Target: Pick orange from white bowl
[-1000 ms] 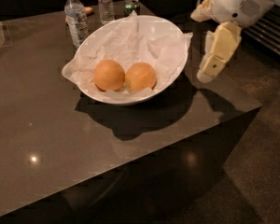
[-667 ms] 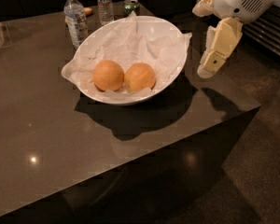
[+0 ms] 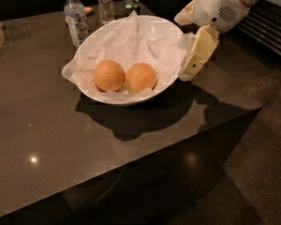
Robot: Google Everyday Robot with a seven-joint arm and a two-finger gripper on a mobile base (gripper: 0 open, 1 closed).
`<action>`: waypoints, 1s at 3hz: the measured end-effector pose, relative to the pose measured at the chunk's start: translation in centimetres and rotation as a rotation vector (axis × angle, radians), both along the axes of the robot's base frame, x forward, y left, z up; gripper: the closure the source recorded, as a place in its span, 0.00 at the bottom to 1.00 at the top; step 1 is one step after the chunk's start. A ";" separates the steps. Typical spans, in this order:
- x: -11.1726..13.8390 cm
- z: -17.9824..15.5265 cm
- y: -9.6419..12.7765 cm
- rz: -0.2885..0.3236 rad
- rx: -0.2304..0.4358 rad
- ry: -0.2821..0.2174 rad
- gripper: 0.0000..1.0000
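Note:
My gripper should grip the sides of the tan orange [image 3: 145,74] in the white bowl, nearer to it than the brighter twin.
The white bowl [image 3: 157,29], lined with crumpled white paper, stands on the dark table. Two oranges lie side by side in its front part. The orange [image 3: 140,77] is the duller, tan one on the right. Its brighter twin [image 3: 109,75] touches it on the left. My gripper [image 3: 186,74] hangs from the cream arm at the upper right. It points down just outside the bowl's right rim, level with the rim. It is about a hand's width to the right of the orange and holds nothing that I can see.
Two water bottles [image 3: 76,18] [image 3: 104,3] and a green can [image 3: 131,4] stand behind the bowl. A clear holder [image 3: 1,34] sits at the far left. The table's right corner [image 3: 260,108] lies just past the gripper. A dark slatted unit [image 3: 269,29] stands at the right.
The gripper has moved left, from clear of the bowl to right beside its right rim. The bowl and both oranges have not moved.

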State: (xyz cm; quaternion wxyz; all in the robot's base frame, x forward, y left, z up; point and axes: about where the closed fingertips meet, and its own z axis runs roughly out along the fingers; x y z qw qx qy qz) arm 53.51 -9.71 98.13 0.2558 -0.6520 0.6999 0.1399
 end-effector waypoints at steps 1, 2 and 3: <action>1.1 -1.2 4.0 0.091 0.050 0.033 0.00; 1.2 -1.3 4.1 0.093 0.051 0.035 0.19; 1.2 -1.3 4.1 0.090 0.053 0.032 0.42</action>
